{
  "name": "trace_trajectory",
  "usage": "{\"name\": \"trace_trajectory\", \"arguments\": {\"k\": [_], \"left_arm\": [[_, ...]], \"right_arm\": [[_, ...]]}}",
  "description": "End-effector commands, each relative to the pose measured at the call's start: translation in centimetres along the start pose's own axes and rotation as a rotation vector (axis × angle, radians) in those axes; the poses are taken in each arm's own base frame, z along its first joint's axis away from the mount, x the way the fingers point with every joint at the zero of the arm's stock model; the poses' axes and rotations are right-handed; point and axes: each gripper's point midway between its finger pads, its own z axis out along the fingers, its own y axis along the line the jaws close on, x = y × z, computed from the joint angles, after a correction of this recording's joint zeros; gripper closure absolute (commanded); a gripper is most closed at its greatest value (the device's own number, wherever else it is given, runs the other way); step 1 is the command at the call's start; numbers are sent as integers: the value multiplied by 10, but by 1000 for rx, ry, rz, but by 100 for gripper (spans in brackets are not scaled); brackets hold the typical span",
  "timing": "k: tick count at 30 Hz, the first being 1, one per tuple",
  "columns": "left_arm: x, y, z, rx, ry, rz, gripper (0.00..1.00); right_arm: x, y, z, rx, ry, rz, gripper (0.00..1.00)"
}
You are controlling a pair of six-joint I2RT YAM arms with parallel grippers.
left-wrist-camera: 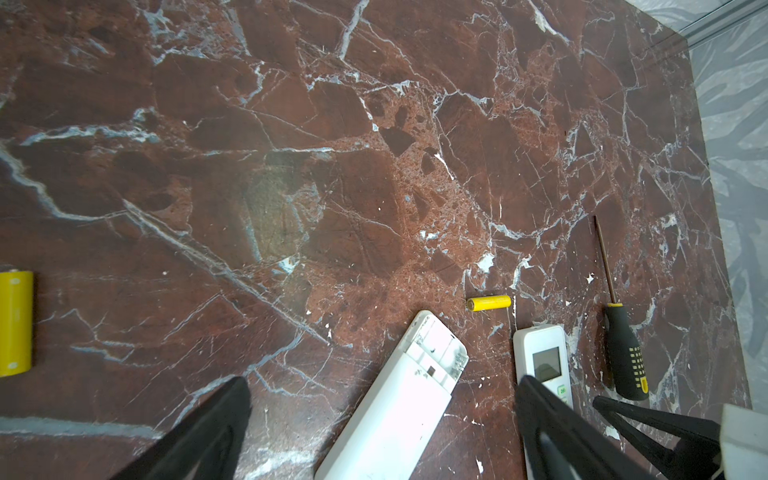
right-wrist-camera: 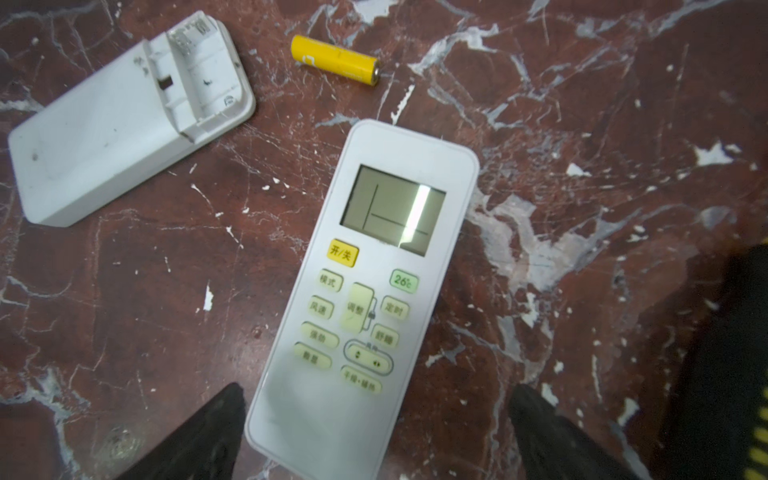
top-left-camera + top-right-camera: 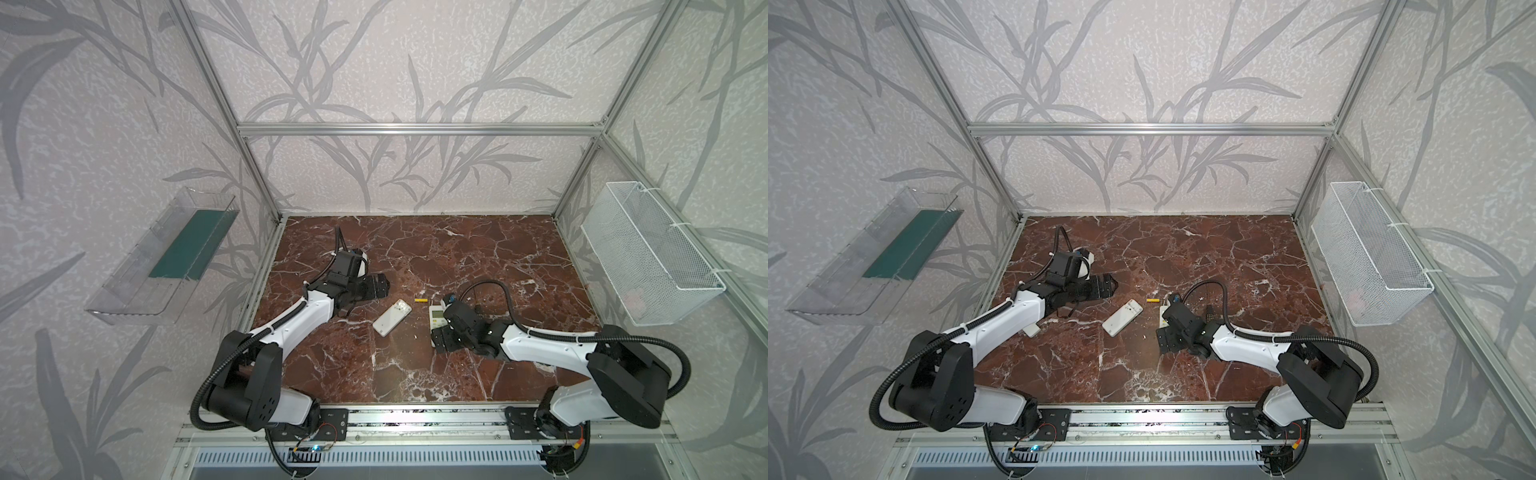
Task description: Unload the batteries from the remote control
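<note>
Next, my left gripper should go to the face-up remote's display end (image 3: 436,313) (image 1: 548,368), the end near the loose yellow battery, and close there.
A white remote (image 3: 390,319) lies face down mid-table, its battery compartment (image 2: 199,70) uncovered and empty. Just beyond it a yellow battery (image 3: 420,299) rests loose on the marble. The left wrist view shows another battery (image 1: 14,324) at its edge. A second remote (image 2: 374,291) lies face up, display and buttons showing. Its near end sits between the spread fingers of my right gripper (image 2: 378,415), which is open and grips nothing. My left gripper (image 3: 380,286) hovers open to the left of the face-down remote, which shows between its fingers (image 1: 216,428).
A black-and-yellow screwdriver (image 1: 623,357) lies right of the face-up remote. A small white piece (image 3: 1032,331) sits under the left arm. A clear shelf (image 3: 166,257) hangs on the left wall and a white wire basket (image 3: 652,253) on the right.
</note>
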Motion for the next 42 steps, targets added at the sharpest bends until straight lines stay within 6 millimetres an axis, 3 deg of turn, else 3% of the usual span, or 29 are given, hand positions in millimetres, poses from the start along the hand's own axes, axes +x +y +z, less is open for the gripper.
{"name": "trace_trajectory", "arguments": {"k": [1,4,10,18,27,33,42], "left_arm": [[1,-1,1,-3,9,-18,1],[5,-9,3,-18,40,3,1],[21,-36,8,-52,107,65,1],[56,-81,29,-70,217,165,4],[92,-120,64,-115,352,301,6],[106,-130,78,-149,404,352,6],[127,-129,99,-212,482,393,8]], "right_arm": [[-20,6,-6,-7,-68,25,2],[-31,-7,-20,40,-126,42,2],[-51,-52,-63,150,-166,79,3],[-49,-96,-93,250,-174,130,3],[-35,-111,-102,263,-187,166,3],[-28,-117,-104,271,-194,180,4],[-24,-118,-105,264,-200,183,4]]}}
